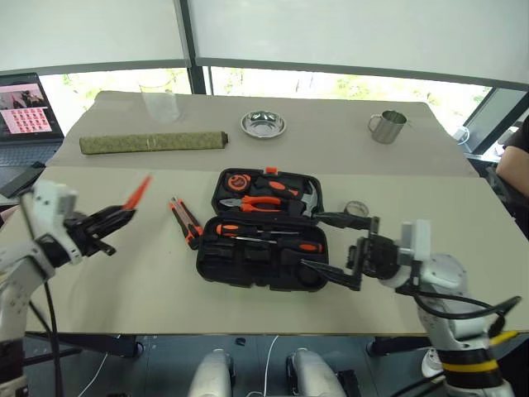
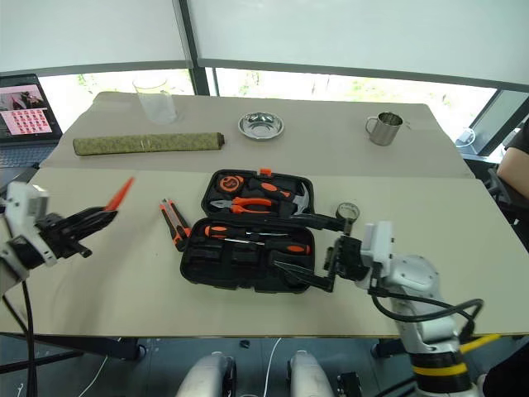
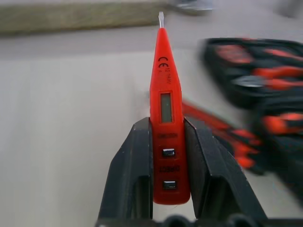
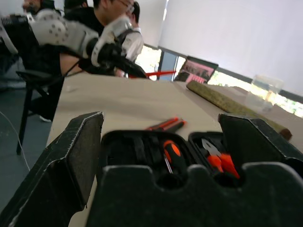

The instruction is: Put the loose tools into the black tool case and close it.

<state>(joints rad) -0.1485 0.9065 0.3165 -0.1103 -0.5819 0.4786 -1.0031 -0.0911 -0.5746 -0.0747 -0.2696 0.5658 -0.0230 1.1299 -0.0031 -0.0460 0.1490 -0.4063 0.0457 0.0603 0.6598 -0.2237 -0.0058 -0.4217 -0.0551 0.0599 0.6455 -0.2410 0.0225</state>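
Note:
Next, my left gripper lets go of the small orange tester pen beside the screwdrivers in the case's near half (image 1: 235,246).
The black tool case (image 1: 216,269) lies open in the middle of the table, with pliers (image 1: 260,201) and a hammer (image 1: 307,198) in its far half. Two screwdrivers (image 1: 285,244) rest in its near half. My left gripper (image 1: 124,217) is shut on the small orange tester pen (image 3: 165,109) and holds it above the table, left of the case, tip up. The orange-black utility knife (image 1: 186,222) lies on the table just left of the case. The black tape roll (image 2: 348,212) sits at the case's right. My right gripper (image 1: 308,240) stands open at the case's right end with nothing between its fingers.
A rolled green mat (image 1: 154,142), a steel bowl (image 1: 263,124), a metal mug (image 1: 387,126) and a clear glass (image 1: 159,101) stand on the far half of the table. A laptop (image 1: 29,107) is at far left. People (image 4: 113,19) sit beyond the table's left.

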